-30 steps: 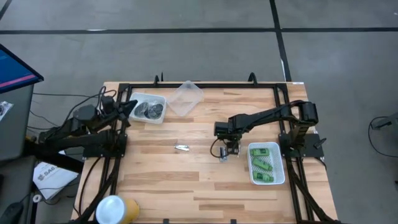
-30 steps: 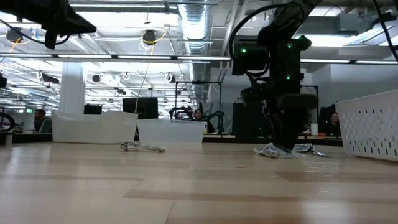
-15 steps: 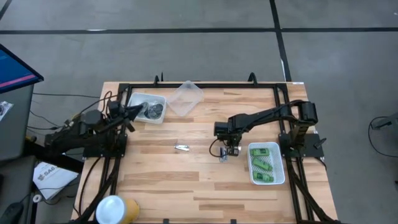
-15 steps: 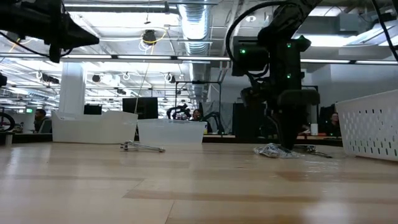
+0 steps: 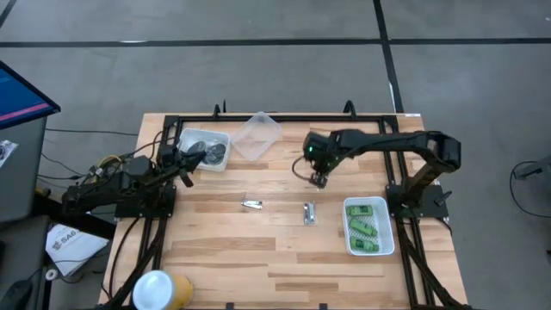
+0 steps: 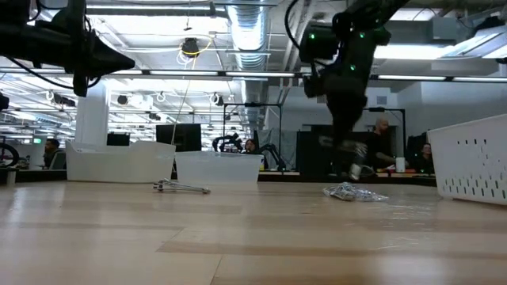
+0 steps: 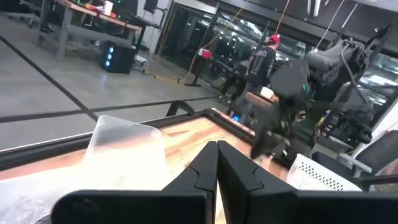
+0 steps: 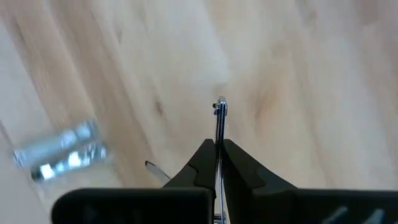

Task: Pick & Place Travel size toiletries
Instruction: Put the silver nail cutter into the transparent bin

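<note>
The robot's right gripper should set the thin silver grooming tool, now above the middle of the table, down in the middle of the clear plastic tub [image 5: 256, 139].
My right gripper [image 5: 320, 180] hangs above the middle of the table, shut on a thin silver grooming tool [image 8: 220, 112]. A clear packet of silver tools [image 5: 309, 213] and another silver tool [image 5: 252, 204] lie flat on the wood. Green bottles [image 5: 364, 227] lie in the white basket at the right. Dark round jars [image 5: 209, 152] sit in the white basket [image 5: 191, 138] at the far left. My left gripper [image 5: 191, 158] hovers shut at that basket's near edge, holding nothing. My right gripper pinches the thin silver tool between its two fingers [image 8: 219, 135]. The tool lies along the fingers, and its tip [image 8: 221, 104] sticks out past the fingertips. The fingers point down at the table. The tool is lifted clear of the wood.
A clear plastic tub [image 5: 258, 135] stands at the far edge between the arms. A black frame [image 5: 284, 120] runs along the far and side edges. A yellow and white object [image 5: 161, 290] sits at the table's near left corner. Bare wood lies across the near half.
My right gripper has shut on the thin silver tool beside the packet, then risen and gone toward the far edge, carrying it clear of the table. The packet stays where it was. My left arm has shifted a little toward the near edge.
</note>
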You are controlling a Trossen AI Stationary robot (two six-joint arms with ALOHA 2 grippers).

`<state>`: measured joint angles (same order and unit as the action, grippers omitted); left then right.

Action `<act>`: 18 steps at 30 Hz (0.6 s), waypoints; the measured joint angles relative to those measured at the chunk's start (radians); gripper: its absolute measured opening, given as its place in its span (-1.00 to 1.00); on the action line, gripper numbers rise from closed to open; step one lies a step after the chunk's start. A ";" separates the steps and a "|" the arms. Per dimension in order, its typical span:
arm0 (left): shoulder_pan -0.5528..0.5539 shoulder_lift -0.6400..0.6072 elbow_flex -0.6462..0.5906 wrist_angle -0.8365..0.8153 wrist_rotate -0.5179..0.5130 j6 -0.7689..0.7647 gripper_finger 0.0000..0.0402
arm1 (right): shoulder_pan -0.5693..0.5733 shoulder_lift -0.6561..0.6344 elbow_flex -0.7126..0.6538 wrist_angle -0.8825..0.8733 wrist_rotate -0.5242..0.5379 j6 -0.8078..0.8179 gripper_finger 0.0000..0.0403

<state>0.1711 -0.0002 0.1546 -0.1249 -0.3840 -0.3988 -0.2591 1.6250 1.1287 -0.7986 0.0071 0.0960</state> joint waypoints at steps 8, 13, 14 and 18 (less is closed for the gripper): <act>0.000 0.000 -0.060 0.119 0.051 -0.002 -0.99 | -0.060 -0.021 0.208 0.059 -0.004 0.020 -0.99; 0.000 0.000 -0.082 0.152 0.052 -0.008 -0.99 | -0.065 0.071 0.391 0.158 -0.004 -0.004 -1.00; -0.001 0.000 -0.084 0.154 0.054 -0.010 -0.99 | -0.065 0.101 0.432 0.194 -0.005 -0.006 -1.00; -0.001 0.000 -0.086 0.160 0.068 -0.027 -0.99 | -0.076 0.230 0.579 0.239 -0.007 -0.018 -1.00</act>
<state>0.1703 -0.0002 0.0689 0.0347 -0.3161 -0.4262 -0.3349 1.8551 1.7078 -0.5597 -0.0001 0.0784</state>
